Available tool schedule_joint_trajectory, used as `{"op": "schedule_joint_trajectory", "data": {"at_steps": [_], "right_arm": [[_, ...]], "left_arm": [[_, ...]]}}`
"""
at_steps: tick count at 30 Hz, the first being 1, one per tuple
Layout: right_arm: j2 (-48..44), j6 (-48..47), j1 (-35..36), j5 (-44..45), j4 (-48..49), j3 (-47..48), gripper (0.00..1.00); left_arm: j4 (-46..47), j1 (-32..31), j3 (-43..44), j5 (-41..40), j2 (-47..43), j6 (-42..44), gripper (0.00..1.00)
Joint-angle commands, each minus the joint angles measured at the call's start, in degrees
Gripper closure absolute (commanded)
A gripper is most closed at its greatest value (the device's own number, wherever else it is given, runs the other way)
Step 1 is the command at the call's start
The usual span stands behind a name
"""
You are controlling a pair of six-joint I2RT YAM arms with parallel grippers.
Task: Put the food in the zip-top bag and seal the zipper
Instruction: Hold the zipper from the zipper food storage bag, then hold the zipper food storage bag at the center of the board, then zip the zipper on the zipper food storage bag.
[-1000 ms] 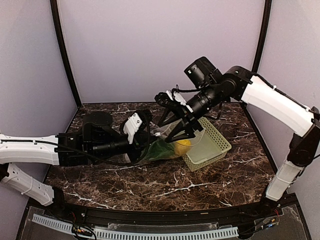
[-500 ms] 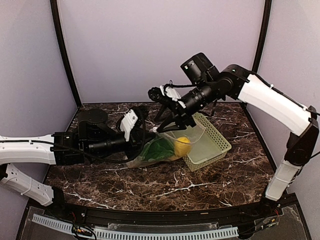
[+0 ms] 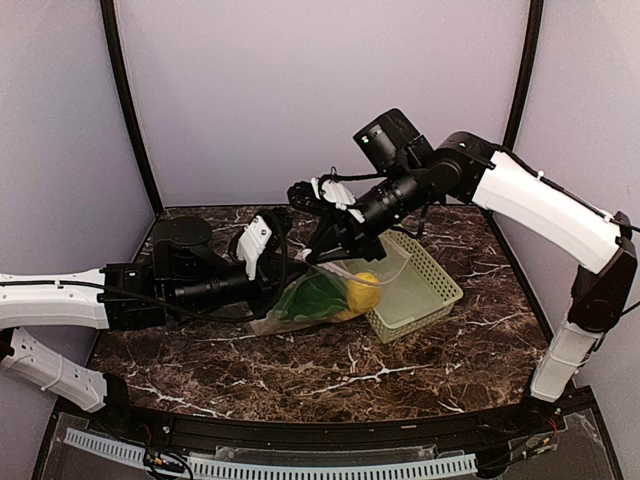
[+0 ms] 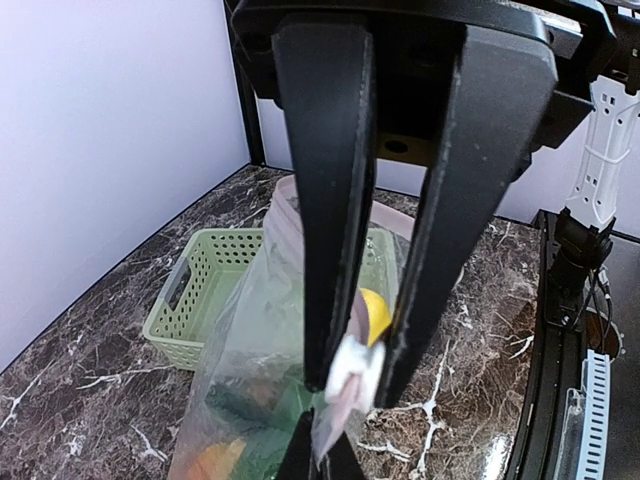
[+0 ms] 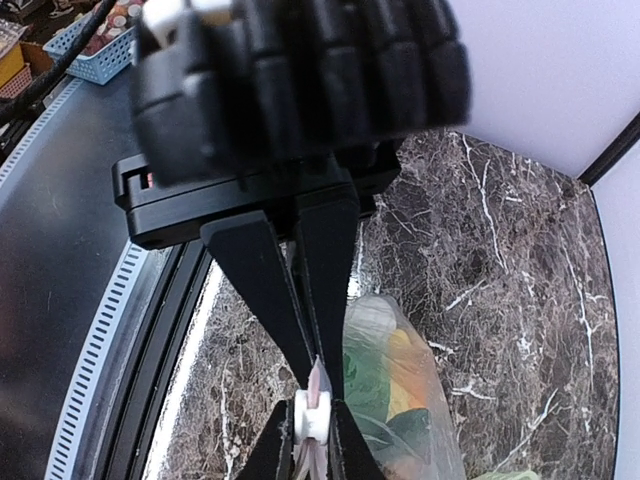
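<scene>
Next, I take the pink zipper's end [image 4: 327,432] with my left gripper while my right gripper pulls the slider along, because my grippers meet finger to finger at the white slider.
The clear zip-top bag [image 3: 272,322] lies mid-table with food inside: a green bok choy [image 3: 312,298] and a yellow lemon [image 3: 363,291]. An orange piece [image 4: 215,462] shows in the left wrist view. My left gripper [image 3: 290,268] is shut on the pink zipper strip beside the white slider [image 4: 355,375]. My right gripper [image 3: 310,255] comes down from the upper right and meets it tip to tip, closing on the slider [image 5: 312,418]. The bag's mouth is lifted between the two.
A light green lattice basket [image 3: 445,290] stands right of the bag, touching it, with the lemon against its near-left corner. Dark marble table, purple walls on three sides, black frame posts at the back corners.
My right gripper has moved left to the left gripper's tips and is closing on the white slider. The left gripper kept its hold; the bag shifted slightly left.
</scene>
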Motion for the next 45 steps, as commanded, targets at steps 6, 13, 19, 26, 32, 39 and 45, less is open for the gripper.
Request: {"op": "schedule_joint_trajectory", "data": {"at_steps": [6,13,19,26,32,39,45], "right_arm": [[1.4,0.8,0.5,3.7,0.5,2.9,0.93],[2.7,-0.3,0.5,1.8,-1.7,7.4,0.94],[2.7,-0.7,0.6,0.7,-2.4,7.8,0.93],[2.8,-0.4,0.6,-0.2,-2.9,7.8,0.92],[3.6,-0.1,0.6,1.5,-3.2,7.8,0.92],[6.2,1.7,-1.1,4.8,-6.0,8.7,0.93],[6.8,2.3,-5.2,3.5,-8.3,9.4,0.93]], "left_arm": [[1.6,0.2,0.9,-1.8,-2.5,-0.3,0.75],[3.2,0.8,2.1,-0.5,-1.3,1.8,0.74],[3.2,1.2,1.8,0.0,-1.6,2.1,0.89],[3.6,1.4,1.5,-0.1,-2.4,3.1,0.94],[4.2,1.5,0.9,0.0,-2.6,3.4,0.99],[5.0,2.3,-1.5,-6.2,-4.8,2.8,0.99],[5.4,5.2,-5.3,-7.9,-8.1,1.4,0.99]]}}
